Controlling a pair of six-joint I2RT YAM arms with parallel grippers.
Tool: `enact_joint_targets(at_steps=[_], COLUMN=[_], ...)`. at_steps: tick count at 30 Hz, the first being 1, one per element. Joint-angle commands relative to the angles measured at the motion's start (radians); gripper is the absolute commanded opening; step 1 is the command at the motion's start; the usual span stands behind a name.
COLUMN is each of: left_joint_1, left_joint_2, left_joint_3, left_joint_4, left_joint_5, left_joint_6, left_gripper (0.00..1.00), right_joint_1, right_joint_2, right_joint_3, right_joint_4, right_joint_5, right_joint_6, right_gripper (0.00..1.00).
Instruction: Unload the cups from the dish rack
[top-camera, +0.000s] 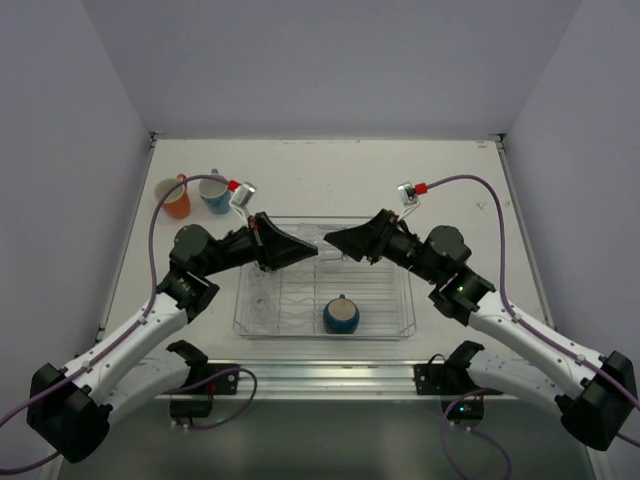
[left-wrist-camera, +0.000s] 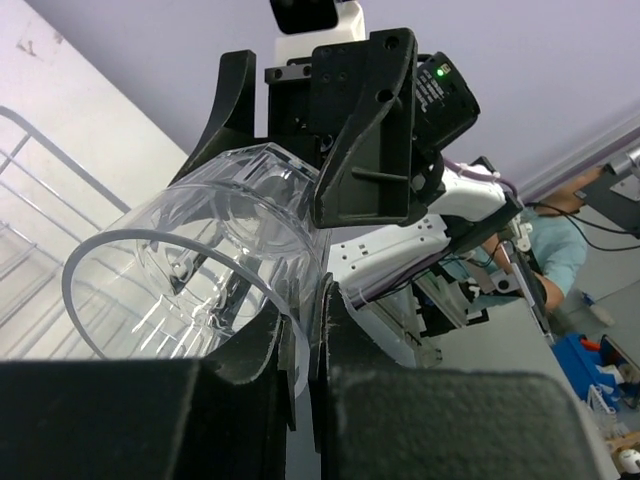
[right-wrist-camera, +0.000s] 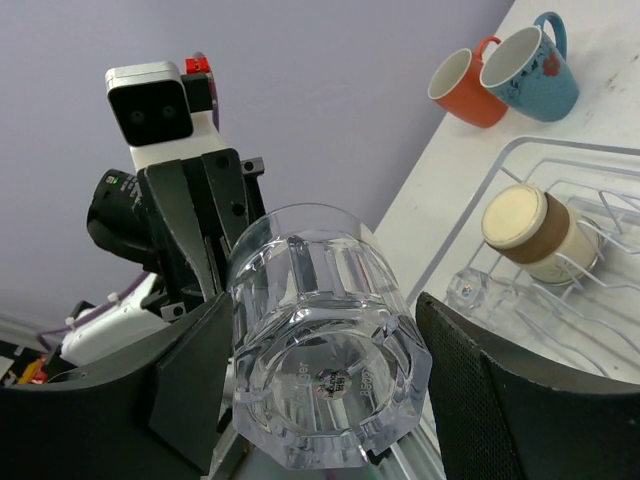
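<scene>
Next, I release the clear tumbler from my left gripper on the table (top-camera: 193, 252) before the orange and light blue mugs.
A clear tumbler (top-camera: 322, 250) is held on its side in the air above the dish rack (top-camera: 405, 300). My left gripper (left-wrist-camera: 305, 320) is shut on its rim (left-wrist-camera: 200, 250). My right gripper (right-wrist-camera: 335, 370) is closed on the tumbler's thick base (right-wrist-camera: 310, 270). A dark blue cup (top-camera: 341, 316) and clear tumblers (top-camera: 262, 300) sit in the rack. A tan-cream cup (right-wrist-camera: 525, 232) lies in the rack's far part. An orange mug (top-camera: 175, 198) and a light blue mug (top-camera: 215, 192) stand on the table at the far left.
The rack's wire dividers (right-wrist-camera: 560, 160) run under both grippers. A metal rail (top-camera: 320, 375) lies along the table's near edge between the arm bases. Walls close the table on the left, right and back.
</scene>
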Motion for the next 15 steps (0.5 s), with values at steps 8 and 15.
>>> enact_joint_targets(at_steps=[8, 15], left_joint_1=[-0.001, 0.067], left_joint_2=[0.034, 0.079], left_joint_3=[0.301, 0.543], left_joint_4=[-0.611, -1.048], left_joint_5=[-0.457, -0.777], left_joint_6=[0.479, 0.634], left_gripper=[0.00, 0.00], right_joint_1=[-0.007, -0.010], right_joint_2=[-0.063, -0.175], right_joint_3=[-0.044, -0.058], right_joint_4=[-0.008, -0.163], right_joint_5=[0.047, 0.095], right_joint_6=[-0.033, -0.127], right_gripper=[0.97, 0.99])
